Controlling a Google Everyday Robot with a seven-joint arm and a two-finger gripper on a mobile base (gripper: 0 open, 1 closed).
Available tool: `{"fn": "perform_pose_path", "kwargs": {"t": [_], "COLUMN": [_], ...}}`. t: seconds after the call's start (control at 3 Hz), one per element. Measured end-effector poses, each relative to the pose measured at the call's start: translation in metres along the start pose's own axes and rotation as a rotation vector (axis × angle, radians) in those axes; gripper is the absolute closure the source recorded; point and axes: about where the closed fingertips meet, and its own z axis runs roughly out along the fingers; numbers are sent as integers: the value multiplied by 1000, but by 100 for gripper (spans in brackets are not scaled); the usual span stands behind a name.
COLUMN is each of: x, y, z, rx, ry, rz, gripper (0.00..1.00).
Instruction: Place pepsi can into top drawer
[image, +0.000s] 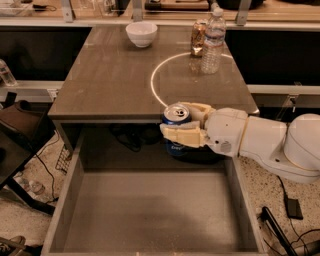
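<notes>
Next, my gripper releases the pepsi can, now hanging just past the table's front edge, on the bare bottom of the drawer, closer to the drawer's side (119, 205) across from my arm.
The pepsi can (175, 118), blue with a silver top, is held upright in my gripper (185, 125), whose cream fingers (182, 135) are shut around its body. The can hangs just past the table's front edge, above the back part of the open top drawer (150, 210), a wide grey box with a flat bare bottom and low side walls. My white arm (265, 142) reaches in from the right.
On the brown table (110, 80) stand a white bowl (141, 33) at the back, and a brownish-gold can (198, 37) and a clear plastic bottle (213, 41) at the back right. Cables and clutter lie on the floor at both sides.
</notes>
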Motion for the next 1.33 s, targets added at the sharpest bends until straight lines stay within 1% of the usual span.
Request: {"fn": "perform_pose_path", "kwargs": {"t": [0.33,0.67,1.0,1.33], "x": [11,38,64,91], "y": [12,40,73,104], "z": [10,39,81,115], "rx": [-46,-157,-284,-387], "ry": [3,2,-24,-44], "rz": [-8,-6,-1,1], "gripper": [100,100,100,100]}}
